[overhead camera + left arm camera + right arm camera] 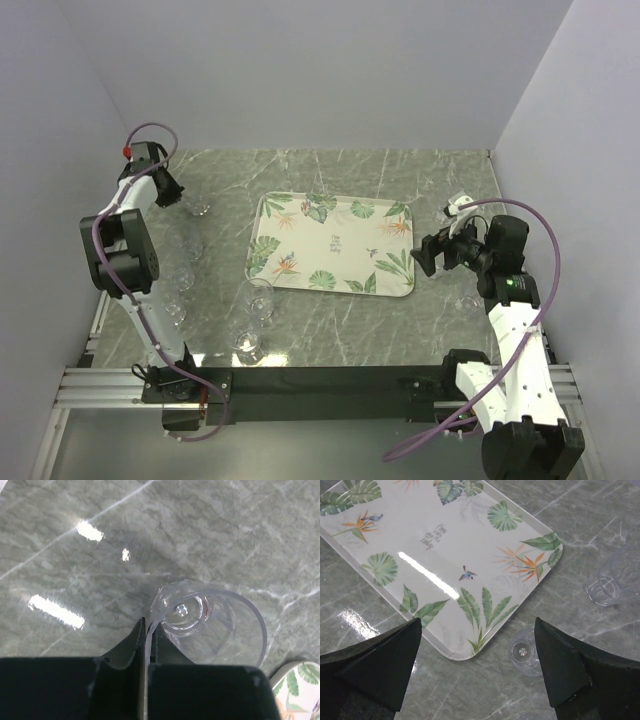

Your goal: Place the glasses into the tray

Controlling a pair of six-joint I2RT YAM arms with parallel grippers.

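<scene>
The robot's left gripper should release the clear glass inside the leaf-printed tray's far corner [279, 207] [302, 695], the corner nearest that gripper.
My left gripper [178, 193] [148, 630] is at the far left of the table, shut on the thin rim wall of a clear glass [200, 208] [210, 625], one finger inside and one outside. The glass is held above the marble. The leaf-printed tray [335, 262] [435, 555] lies in the middle with nothing in it. My right gripper [425, 256] [477, 670] hovers open off the tray's right end. Below it, a small clear glass [522, 652] stands just off the tray's corner, near the right finger, untouched.
Several more clear glasses stand left of and in front of the tray, among them one [260, 300] near its front left corner and one [248, 343] closer to the arms. Another glass [615, 580] stands right of the tray. White walls close in both sides.
</scene>
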